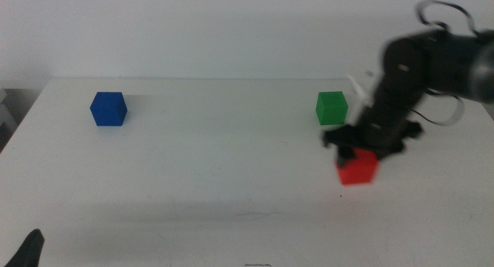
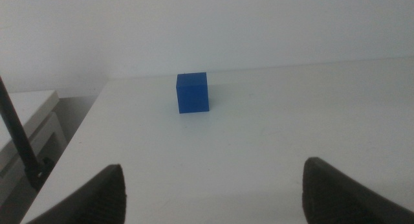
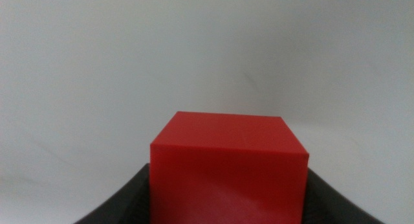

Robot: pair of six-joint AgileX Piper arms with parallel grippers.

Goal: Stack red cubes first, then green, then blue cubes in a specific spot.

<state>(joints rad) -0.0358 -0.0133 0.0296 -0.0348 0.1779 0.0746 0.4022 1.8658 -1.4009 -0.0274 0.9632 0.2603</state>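
Note:
I should use my right gripper to set the red cube down on the open white table (image 1: pixel 260 187) just behind the faint crease.
The red cube (image 1: pixel 357 168) sits between the jaws of my right gripper (image 1: pixel 356 154), right of the table's middle. The arm is blurred, and I cannot tell whether the cube rests on the table or hangs just above it. In the right wrist view the red cube (image 3: pixel 226 169) fills the gap between the two dark jaws. The green cube (image 1: pixel 332 107) stands on the table just behind the right gripper. The blue cube (image 1: pixel 108 109) stands at the far left and also shows in the left wrist view (image 2: pixel 193 92). My left gripper (image 2: pixel 213 185) is open and empty, raised at the front left (image 1: pixel 31 248).
The white table (image 1: pixel 216 167) ends at a pale wall at the back. Its left edge shows in the left wrist view (image 2: pixel 77 133), with a white surface and a dark rod (image 2: pixel 19 140) beyond it.

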